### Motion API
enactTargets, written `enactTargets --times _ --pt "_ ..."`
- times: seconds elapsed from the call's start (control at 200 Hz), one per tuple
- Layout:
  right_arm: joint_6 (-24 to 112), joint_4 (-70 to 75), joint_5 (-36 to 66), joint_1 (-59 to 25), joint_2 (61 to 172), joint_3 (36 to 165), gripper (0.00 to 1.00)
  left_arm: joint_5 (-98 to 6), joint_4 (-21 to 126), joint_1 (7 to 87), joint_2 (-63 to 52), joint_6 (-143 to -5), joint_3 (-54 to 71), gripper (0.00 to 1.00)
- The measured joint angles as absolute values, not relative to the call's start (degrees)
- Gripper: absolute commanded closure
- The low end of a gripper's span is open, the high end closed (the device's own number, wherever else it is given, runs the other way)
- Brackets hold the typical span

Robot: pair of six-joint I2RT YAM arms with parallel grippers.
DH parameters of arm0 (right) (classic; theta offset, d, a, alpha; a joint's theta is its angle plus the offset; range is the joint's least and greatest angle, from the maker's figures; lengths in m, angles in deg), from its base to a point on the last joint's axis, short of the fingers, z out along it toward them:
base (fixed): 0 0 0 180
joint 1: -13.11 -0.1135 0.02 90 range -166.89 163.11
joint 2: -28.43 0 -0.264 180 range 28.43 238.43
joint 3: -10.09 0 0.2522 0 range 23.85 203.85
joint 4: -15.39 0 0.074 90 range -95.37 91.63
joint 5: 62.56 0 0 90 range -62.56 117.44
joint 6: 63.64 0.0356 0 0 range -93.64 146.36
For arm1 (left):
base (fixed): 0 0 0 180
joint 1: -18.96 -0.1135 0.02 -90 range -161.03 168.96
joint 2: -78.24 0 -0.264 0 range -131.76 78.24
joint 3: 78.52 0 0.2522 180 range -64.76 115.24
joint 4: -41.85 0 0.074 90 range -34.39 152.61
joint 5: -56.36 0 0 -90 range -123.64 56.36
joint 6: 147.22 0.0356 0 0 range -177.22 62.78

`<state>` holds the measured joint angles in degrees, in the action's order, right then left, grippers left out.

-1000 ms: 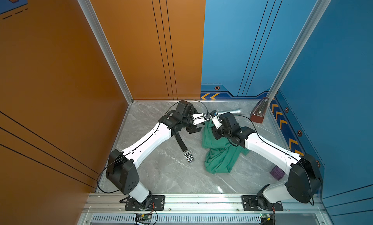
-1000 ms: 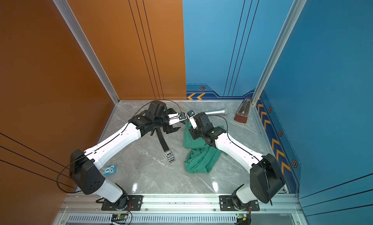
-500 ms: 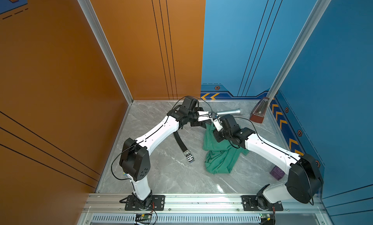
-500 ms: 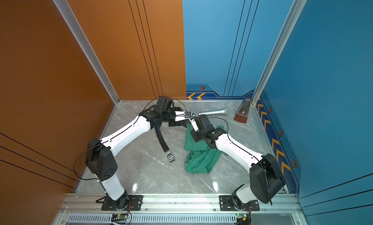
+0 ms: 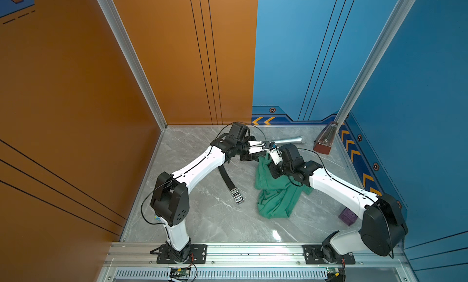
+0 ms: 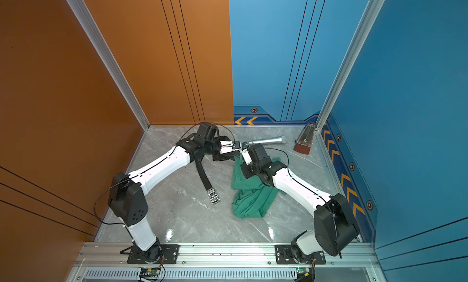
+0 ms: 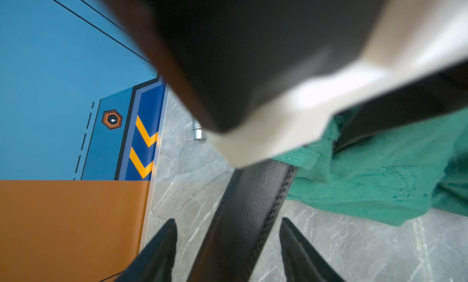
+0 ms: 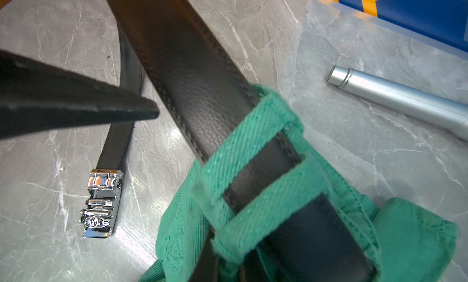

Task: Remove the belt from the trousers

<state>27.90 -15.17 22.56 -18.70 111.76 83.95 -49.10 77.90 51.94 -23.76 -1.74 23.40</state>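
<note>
My left gripper is beside the belt's end in the green belt loops, so it should grip the strap (image 8: 197, 82) there and pull it away while my right gripper holds the waistband.
The black belt (image 5: 224, 175) runs across the floor from its silver buckle (image 5: 236, 196) up to the waistband of the teal-green trousers (image 5: 276, 197). In the right wrist view the belt (image 8: 202, 103) passes under two green belt loops (image 8: 253, 146). My left gripper (image 7: 229, 232) stands open astride the strap, with a gap on each side. One of its fingertips (image 8: 101, 108) shows in the right wrist view. My right gripper (image 5: 270, 157) is shut on the trousers' waistband, its jaws buried in cloth. Both grippers meet at the back (image 6: 231, 147).
A silver microphone (image 5: 288, 141) lies at the back, just behind the grippers. A red-brown metronome (image 5: 326, 139) stands in the back right corner. A purple cube (image 5: 348, 216) sits by the right arm's base. Orange and blue walls enclose the marble floor (image 5: 215, 217).
My left arm has reached right and back, bringing its gripper over the strap beside the right gripper. The right arm, trousers and buckle have hardly moved.
</note>
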Motion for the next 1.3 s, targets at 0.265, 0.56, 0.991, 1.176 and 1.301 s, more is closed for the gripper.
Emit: enactTargets --times 0.265,0.56,0.991,1.176,1.301 --pt "27.84 -15.39 18.95 -17.74 109.24 83.88 1.0 -49.19 77.96 50.28 -23.8 0.45 19.75 0.33" --pt "28.65 -16.35 17.6 -17.19 109.55 83.88 0.98 -44.51 76.52 51.59 -28.74 0.56 23.57 0.86" --pt "33.45 -14.18 20.33 -14.52 115.82 84.36 0.96 -36.12 77.74 48.61 -20.32 -6.77 23.9 1.0" --pt "38.09 -9.7 19.56 -11.57 119.71 84.41 0.96 -40.16 77.85 42.38 -9.48 -16.97 25.39 1.0" --pt "40.49 -9.27 19.72 -9.48 122.55 84.26 0.96 -42.76 71.82 35.19 -3.03 -27.33 23.92 1.0"
